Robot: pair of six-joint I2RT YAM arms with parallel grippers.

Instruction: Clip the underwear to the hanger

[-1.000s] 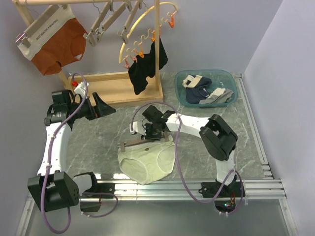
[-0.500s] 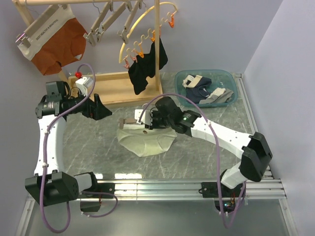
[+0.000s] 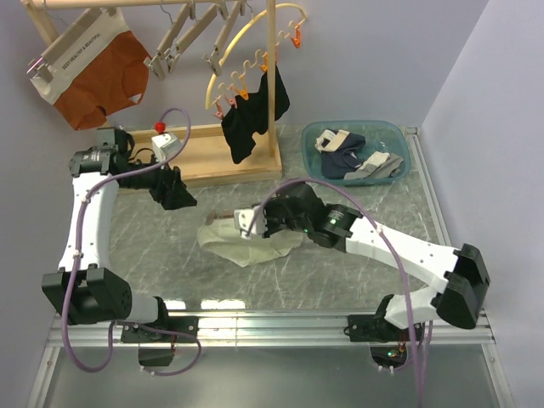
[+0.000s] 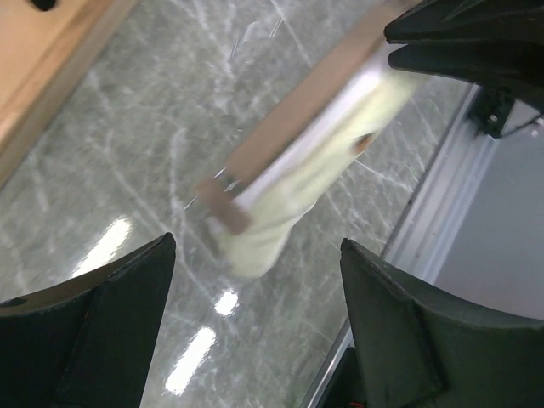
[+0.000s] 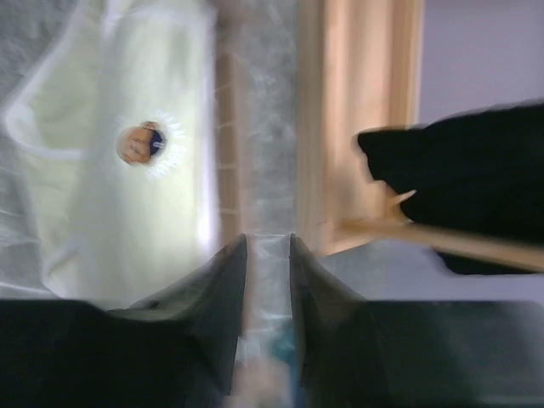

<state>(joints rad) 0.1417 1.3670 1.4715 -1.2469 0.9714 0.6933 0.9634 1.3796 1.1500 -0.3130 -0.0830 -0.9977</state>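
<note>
Next, my right gripper needs to open and take hold of the hanger again, before my left gripper can take its end (image 3: 212, 217) (image 4: 231, 191), because the hanger has just slipped out of my right gripper's fingers.
The underwear (image 3: 248, 243) is pale cream briefs hanging from the light-wood hanger (image 3: 223, 218) at mid-table. My right gripper (image 3: 257, 223) is almost shut, but the hanger is no longer in its fingers. In the right wrist view the fingers (image 5: 225, 280) stand close together, the underwear (image 5: 127, 195) and hanger (image 5: 225, 127) just beyond them. My left gripper (image 3: 177, 197) is open, a little to the left of the hanger's end. In the left wrist view the left gripper (image 4: 257, 246) is wide apart below the slanting hanger (image 4: 297, 110) and the underwear (image 4: 289, 204). Nothing is between its fingers.
A wooden rack base (image 3: 212, 153) lies behind the left gripper. Rust-orange briefs (image 3: 93, 76), spare hangers and a yellow hoop with a black garment (image 3: 251, 119) hang above. A teal basin (image 3: 399, 140) of clothes sits back right. A metal rail (image 3: 323, 321) edges the front.
The right gripper has lifted the hanger and underwear almost straight up off the marble, but the hanger has just slipped out of its fingers. The left arm has hardly moved; its gripper stays near the rack base.
</note>
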